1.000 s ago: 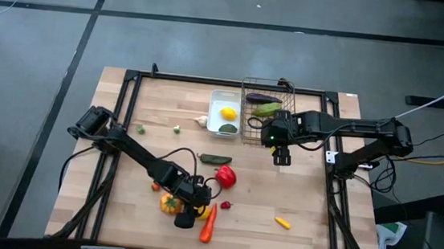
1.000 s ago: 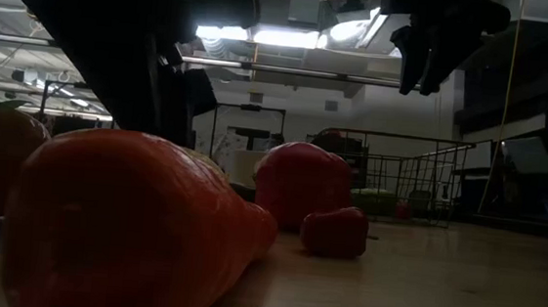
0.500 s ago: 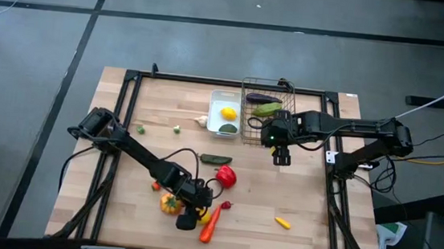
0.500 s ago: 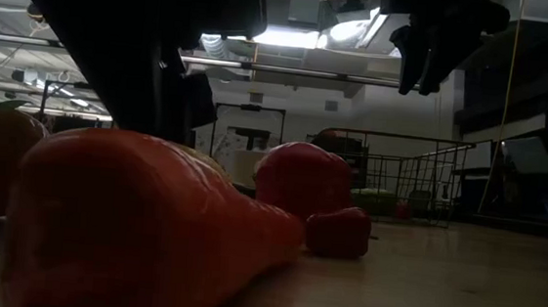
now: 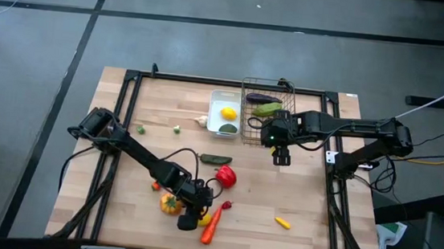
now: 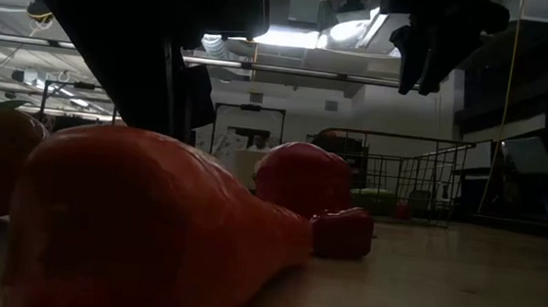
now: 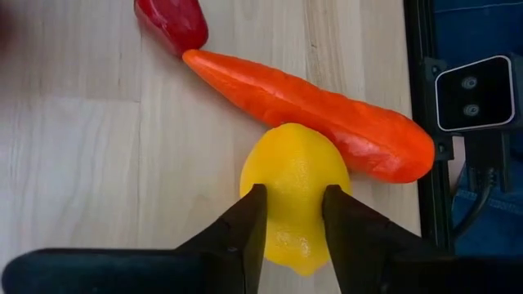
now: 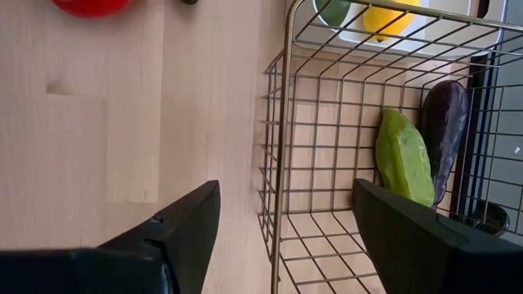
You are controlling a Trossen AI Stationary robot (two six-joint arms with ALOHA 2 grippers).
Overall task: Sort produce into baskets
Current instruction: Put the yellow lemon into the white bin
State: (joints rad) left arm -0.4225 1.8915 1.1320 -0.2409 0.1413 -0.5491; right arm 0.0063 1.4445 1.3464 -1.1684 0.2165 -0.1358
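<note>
I should open my left gripper's fingers wider, as they sit too shallow on the lemon's top, and close them around the lemon's wide sides [image 7: 343, 173] before I lift.
My left gripper [image 5: 199, 218] is down at the table's near middle, over a yellow lemon [image 7: 294, 163]. An orange carrot [image 7: 310, 114] lies against the lemon's right side, and the carrot's thin end meets a small red chilli [image 7: 173, 23]. In the low view the carrot [image 6: 151, 222] fills the foreground. My right gripper [image 5: 281, 155] hangs open above the table beside the wire basket [image 5: 267, 104]. That basket [image 8: 327, 163] holds a green cucumber [image 8: 404, 159] and a purple eggplant [image 8: 445, 131]. The white tray [image 5: 215, 108] holds a lemon [image 5: 228, 114] and a green piece. My left gripper has its two fingertips over the lemon's top, closer together than the lemon is wide. The fingers slant down at it from the table's far left. The lemon sits on the table and touches the carrot.
Loose on the table lie a red pepper [image 5: 226, 174], an orange tomato [image 5: 170, 204], a green cucumber [image 5: 216, 159], a yellow chilli [image 5: 281, 222] and small pieces at the far left [image 5: 177, 128]. A black frame [image 5: 129, 76] runs round the table.
The carrot has turned on the table: its thin end has swung toward the small red chilli and now reaches it, while its thick end has stayed near the table's front edge.
</note>
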